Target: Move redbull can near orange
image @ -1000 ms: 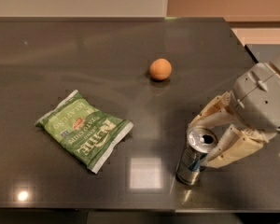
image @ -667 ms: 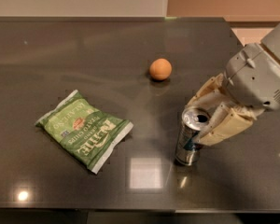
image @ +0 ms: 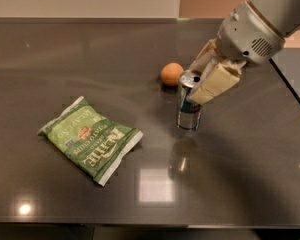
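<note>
My gripper will set the redbull can, now upright near the orange, free on the table point(image: 190, 92) beside the orange, on the side toward my arm.
The redbull can point(image: 188, 111) is a slim silver can with blue patches, upright, just right of and in front of the orange point(image: 171, 74). My gripper point(image: 199, 78) reaches in from the upper right and is shut on the can's upper part, its cream fingers point(image: 215, 82) on either side of the top. The can's base is at or just above the dark table point(image: 230, 184); I cannot tell which. The orange is small and round, a short gap from the can.
A flat green chip bag point(image: 90, 138) lies on the table's left half. The table's right edge point(image: 290, 84) runs diagonally behind the arm. A bright light reflection sits near the front edge.
My gripper has carried the can from the front right of the table up and left, to just beside the orange. The orange and chip bag have not moved.
</note>
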You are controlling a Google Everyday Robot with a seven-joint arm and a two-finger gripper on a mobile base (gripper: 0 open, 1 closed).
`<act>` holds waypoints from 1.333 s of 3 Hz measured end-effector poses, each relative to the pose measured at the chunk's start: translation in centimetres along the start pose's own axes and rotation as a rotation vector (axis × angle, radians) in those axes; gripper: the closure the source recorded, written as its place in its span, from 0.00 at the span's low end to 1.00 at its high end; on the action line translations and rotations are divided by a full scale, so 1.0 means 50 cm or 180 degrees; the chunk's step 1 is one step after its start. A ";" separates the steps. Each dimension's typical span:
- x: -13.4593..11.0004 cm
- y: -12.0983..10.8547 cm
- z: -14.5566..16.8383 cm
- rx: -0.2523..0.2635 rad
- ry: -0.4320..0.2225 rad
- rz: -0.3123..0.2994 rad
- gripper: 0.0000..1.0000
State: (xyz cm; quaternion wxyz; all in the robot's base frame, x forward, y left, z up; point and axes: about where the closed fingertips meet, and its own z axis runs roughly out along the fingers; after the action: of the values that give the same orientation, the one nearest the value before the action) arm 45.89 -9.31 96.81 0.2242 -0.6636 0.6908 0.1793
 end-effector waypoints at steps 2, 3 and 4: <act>-0.001 -0.178 0.010 0.0299 -0.0043 0.0353 1.00; 0.025 -0.227 0.022 0.0376 -0.0105 0.0471 1.00; 0.055 -0.265 0.020 0.0497 -0.0137 0.0587 1.00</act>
State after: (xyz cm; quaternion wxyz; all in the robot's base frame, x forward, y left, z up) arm 59.11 -11.80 95.15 0.2725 -0.5737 0.7558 0.1591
